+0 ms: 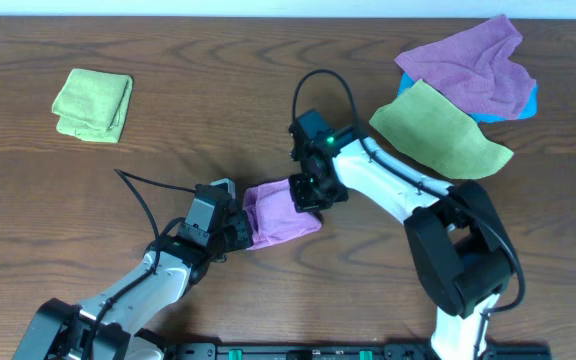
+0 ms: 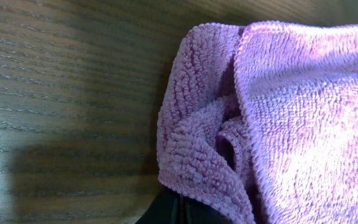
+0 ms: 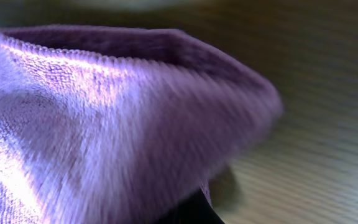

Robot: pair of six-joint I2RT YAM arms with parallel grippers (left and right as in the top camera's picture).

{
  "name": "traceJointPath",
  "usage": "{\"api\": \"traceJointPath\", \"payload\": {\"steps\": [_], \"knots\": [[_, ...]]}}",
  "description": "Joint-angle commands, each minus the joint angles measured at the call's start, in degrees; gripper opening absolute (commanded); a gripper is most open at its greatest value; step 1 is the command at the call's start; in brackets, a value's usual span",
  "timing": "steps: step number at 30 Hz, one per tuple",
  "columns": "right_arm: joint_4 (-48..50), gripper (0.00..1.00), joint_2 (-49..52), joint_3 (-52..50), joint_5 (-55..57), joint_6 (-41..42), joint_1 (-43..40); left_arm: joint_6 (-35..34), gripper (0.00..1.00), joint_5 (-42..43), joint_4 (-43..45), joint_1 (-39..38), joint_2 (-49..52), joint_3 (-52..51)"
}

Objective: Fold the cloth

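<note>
My left gripper sits only at the folded purple cloth's edge, so it should open and take the doubled layers farther in while my right gripper steadies them [image 1: 271, 214].
The cloth [image 1: 280, 212] is a purple-mauve towel, bunched into a small folded bundle on the wooden table near the middle front. My left gripper [image 1: 238, 232] is at its left edge and my right gripper [image 1: 306, 193] at its upper right corner. In the left wrist view the cloth [image 2: 291, 112] shows doubled layers with hemmed edges, draped over the dark jaws [image 2: 185, 208], which look shut on it. In the right wrist view the cloth [image 3: 104, 124] fills most of the frame, lifted over the dark fingers [image 3: 191, 211], which look shut on it.
A folded yellow-green cloth [image 1: 93, 104] lies at the back left. At the back right a flat yellow-green cloth [image 1: 438, 130] overlaps a rumpled purple cloth [image 1: 473, 68], with something blue [image 1: 528, 100] under them.
</note>
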Motion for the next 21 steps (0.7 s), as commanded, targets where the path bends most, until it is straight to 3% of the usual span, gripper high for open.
{"api": "traceJointPath", "payload": {"steps": [1,8,9,10,16,17,18,21], "knots": [[-0.3,0.02,0.1,0.0,0.5,-0.3,0.4,-0.5,0.06,0.2,-0.2,-0.1,0.4,0.3],[-1.9,0.02,0.1,0.0,1.3,-0.5,-1.7,4.2,0.06,4.7,-2.3,0.4,-0.9,0.5],[-2.1,0.01,0.1,0.0,1.3,-0.6,-1.8,4.6,0.09,5.9,-2.3,0.8,-1.4,0.6],[-2.2,0.01,0.1,0.0,1.3,-0.9,-1.8,5.1,0.19,7.6,-2.6,1.6,-2.4,0.8],[-3.2,0.02,0.1,0.0,1.3,-1.6,-1.8,5.9,0.25,13.5,-10.6,11.1,-12.4,1.9],[-3.3,0.01,0.1,0.0,1.3,-1.8,-1.8,6.6,0.36,14.6,-12.5,13.5,-14.9,2.0],[-3.4,0.02,0.1,0.0,1.3,-1.8,-1.8,6.7,0.54,16.0,-13.6,15.3,-16.9,2.0],[-3.4,0.02,0.1,0.0,1.0,-1.8,-1.7,7.0,0.82,22.9,-13.3,18.2,-20.9,2.0]]}}
